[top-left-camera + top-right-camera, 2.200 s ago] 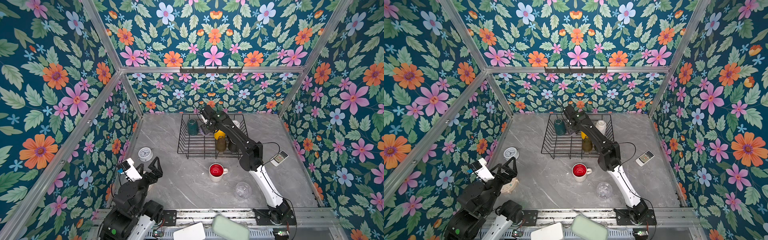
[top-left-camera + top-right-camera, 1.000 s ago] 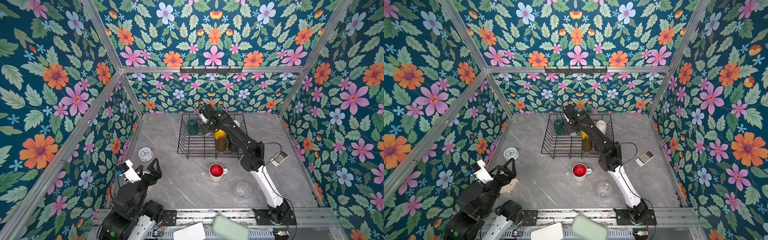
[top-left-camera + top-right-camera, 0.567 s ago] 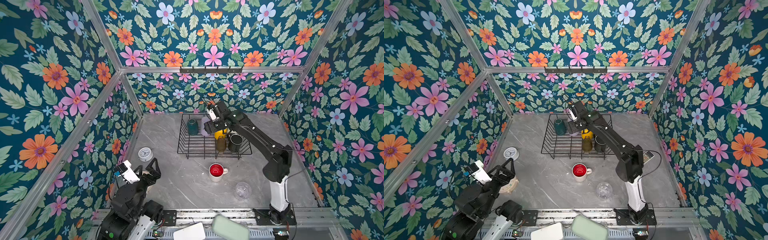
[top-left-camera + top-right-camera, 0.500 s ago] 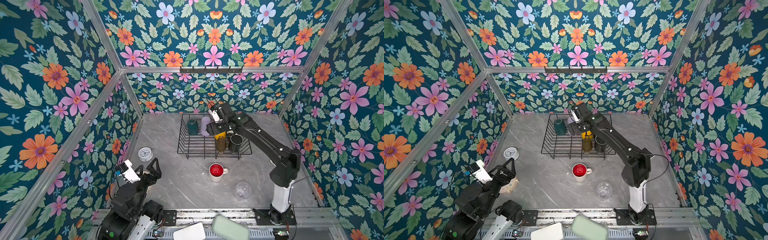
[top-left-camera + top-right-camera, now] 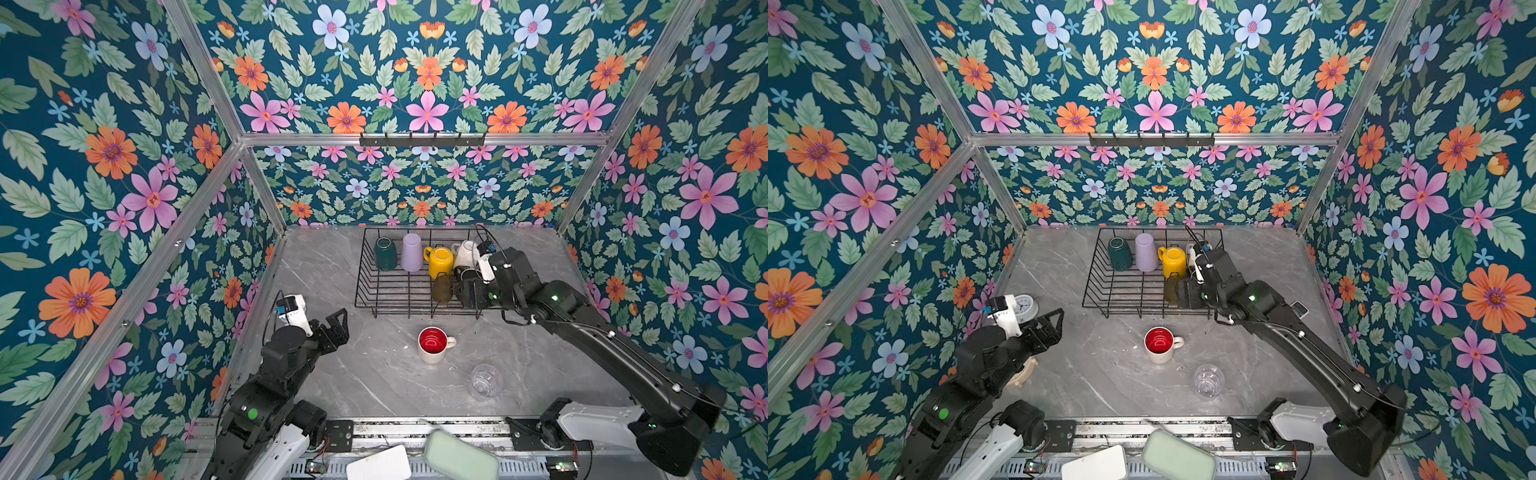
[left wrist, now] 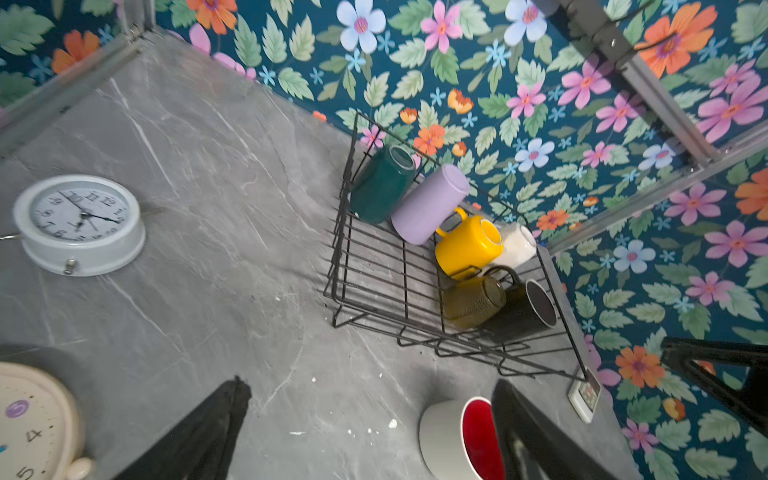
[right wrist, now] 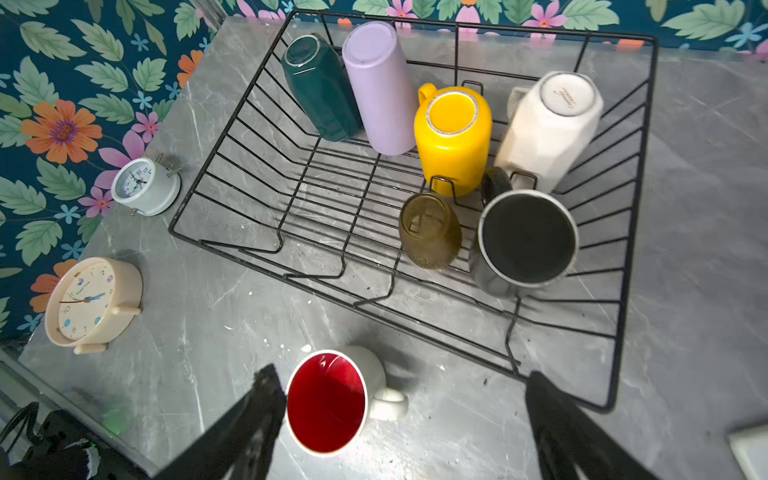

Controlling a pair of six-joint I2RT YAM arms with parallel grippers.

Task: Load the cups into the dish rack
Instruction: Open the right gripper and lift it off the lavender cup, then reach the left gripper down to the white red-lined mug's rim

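Next, I move my left gripper over to the white mug with the red inside and close it on the mug's rim (image 5: pixel 420 339) (image 6: pixel 462 436), opposite its handle.
The black wire dish rack (image 5: pixel 360 286) stands at the back of the table. In it are a teal mug (image 5: pixel 385 253), a lilac tumbler (image 5: pixel 411 252), a yellow mug (image 5: pixel 439 261), a white mug (image 5: pixel 466 253), an olive glass (image 7: pixel 430 230) and a black mug (image 7: pixel 528 241). A red-inside white mug (image 5: pixel 433 344) stands upright on the table in front of the rack, with a clear glass (image 5: pixel 484 380) nearer the front. My right gripper (image 7: pixel 399 395) hangs open and empty over the rack's front right part. My left gripper (image 5: pixel 338 328) is open and empty at the front left.
A white clock (image 5: pixel 1023 307) and a cream clock (image 7: pixel 91 303) sit by the left wall near my left arm. A small grey remote (image 5: pixel 1300 309) lies right of the rack. Patterned walls close in the table on three sides.
My right gripper has let go of the lilac tumbler at the back of the rack and drawn back to the rack's front right. The left arm has moved a little to the right and toward the back.
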